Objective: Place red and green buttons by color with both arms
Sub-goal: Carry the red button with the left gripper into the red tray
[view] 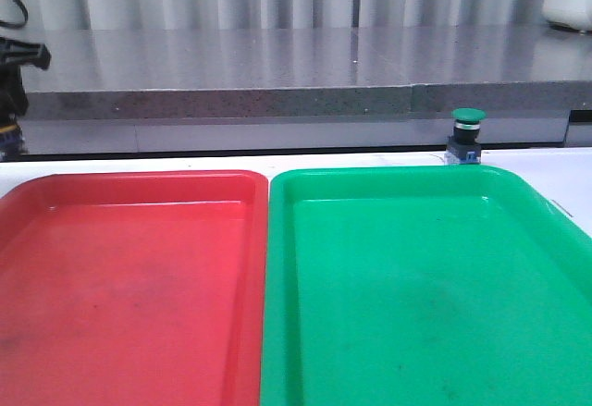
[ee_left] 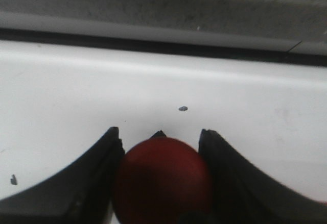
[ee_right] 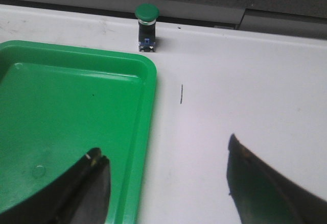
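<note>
I need to use my left gripper to stand the red button on the bottom of the red tray, well away from the green tray (view: 79,279).
The red button (ee_left: 162,180) shows in the left wrist view and, in part, at the far left edge of the front view. Its dark red cap sits between my left gripper's (ee_left: 161,138) black fingers, which touch it on both sides, over the white table. The green button (view: 467,136) stands upright on the table just behind the green tray's far rim, right of middle; it also shows in the right wrist view (ee_right: 146,27). My right gripper (ee_right: 166,152) is open and empty, well short of the green button, its fingers straddling the green tray's right rim. Only my left arm shows in the front view.
The red tray (view: 129,189) lies at the left and the green tray (view: 388,184) at the right, side by side and both empty. A grey ledge (view: 277,101) runs behind the table. Part of the left arm (view: 14,73) shows at the far left edge.
</note>
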You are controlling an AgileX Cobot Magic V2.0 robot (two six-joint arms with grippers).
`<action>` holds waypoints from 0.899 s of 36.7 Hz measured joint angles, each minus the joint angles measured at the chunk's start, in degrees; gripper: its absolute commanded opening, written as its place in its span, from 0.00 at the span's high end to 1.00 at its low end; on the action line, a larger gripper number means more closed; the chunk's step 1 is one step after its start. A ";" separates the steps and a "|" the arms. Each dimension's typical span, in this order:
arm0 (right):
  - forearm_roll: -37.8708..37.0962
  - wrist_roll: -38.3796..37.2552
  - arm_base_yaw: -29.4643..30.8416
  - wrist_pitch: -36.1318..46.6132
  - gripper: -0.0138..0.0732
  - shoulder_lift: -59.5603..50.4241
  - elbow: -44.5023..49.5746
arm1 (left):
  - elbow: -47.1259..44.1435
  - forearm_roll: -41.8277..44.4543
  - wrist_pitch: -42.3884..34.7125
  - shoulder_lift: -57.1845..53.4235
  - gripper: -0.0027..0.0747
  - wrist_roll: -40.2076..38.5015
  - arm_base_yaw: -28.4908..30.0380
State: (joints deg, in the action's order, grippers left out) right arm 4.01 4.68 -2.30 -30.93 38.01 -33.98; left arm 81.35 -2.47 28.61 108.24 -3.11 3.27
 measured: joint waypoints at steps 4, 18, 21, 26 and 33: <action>0.00 0.00 0.00 0.00 0.26 0.00 0.00 | -0.51 -0.30 0.95 -5.34 0.64 0.14 -0.10; 0.00 0.00 0.00 0.00 0.26 0.00 0.00 | -13.24 -0.34 -0.67 -22.17 0.64 3.11 -7.49; 0.00 0.00 0.00 0.00 0.26 0.00 0.00 | -17.19 -0.44 -1.03 -24.67 0.64 3.11 -10.19; 0.00 0.00 0.00 0.00 0.26 0.00 0.00 | -22.82 -0.44 -1.25 -27.37 0.64 3.11 -14.98; 0.00 0.00 0.00 0.00 0.26 0.00 0.00 | -29.59 0.01 -4.12 -27.65 0.64 3.11 -21.54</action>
State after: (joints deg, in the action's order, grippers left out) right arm 4.01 4.68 -2.30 -30.93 38.01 -33.98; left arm 51.76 -2.46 24.49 80.59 0.00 -18.27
